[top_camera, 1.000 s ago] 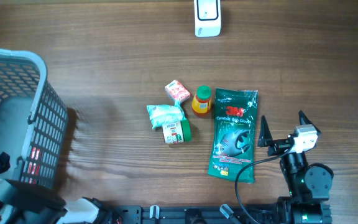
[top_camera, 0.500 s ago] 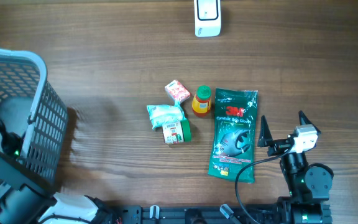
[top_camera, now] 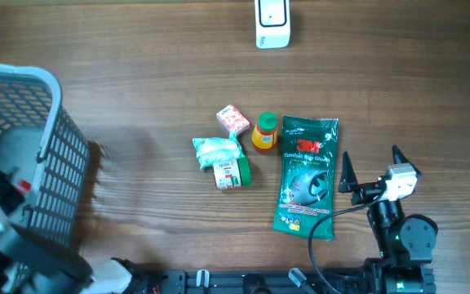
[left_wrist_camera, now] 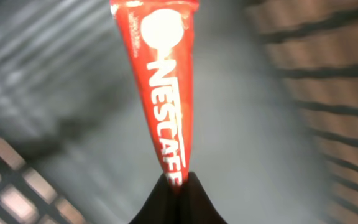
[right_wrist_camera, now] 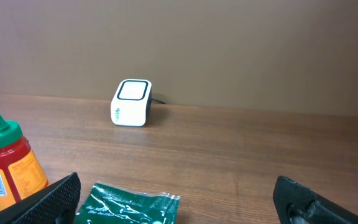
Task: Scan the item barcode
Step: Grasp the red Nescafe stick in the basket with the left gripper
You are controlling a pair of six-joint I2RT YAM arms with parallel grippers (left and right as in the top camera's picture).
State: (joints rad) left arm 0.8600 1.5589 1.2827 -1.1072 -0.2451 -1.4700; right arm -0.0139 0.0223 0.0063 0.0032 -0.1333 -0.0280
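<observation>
My left gripper has the red Nescafe sachet. It will let go of it on the table (top_camera: 267, 181) between the green can and the green 3M pack.
My left gripper (left_wrist_camera: 179, 182) is shut on the lower end of a red Nescafe sachet (left_wrist_camera: 163, 81), which points away from the camera inside the grey basket (top_camera: 51, 122) at the table's left edge. The white barcode scanner (top_camera: 272, 23) stands at the far middle of the table and shows in the right wrist view as well, scanner (right_wrist_camera: 132, 102). My right gripper (top_camera: 371, 170) rests open at the front right, nothing between its fingers, just right of the green 3M pack (top_camera: 307, 175).
In the middle of the table lie a small red carton (top_camera: 233, 120), an orange bottle with a green cap (top_camera: 264, 132), a green-white packet (top_camera: 215, 150) and a white jar with a green lid (top_camera: 235, 172). The basket's mesh walls surround the left gripper.
The left gripper has shut on the red sachet inside the basket, and the left arm has shifted there. The right arm and the table items have not moved.
</observation>
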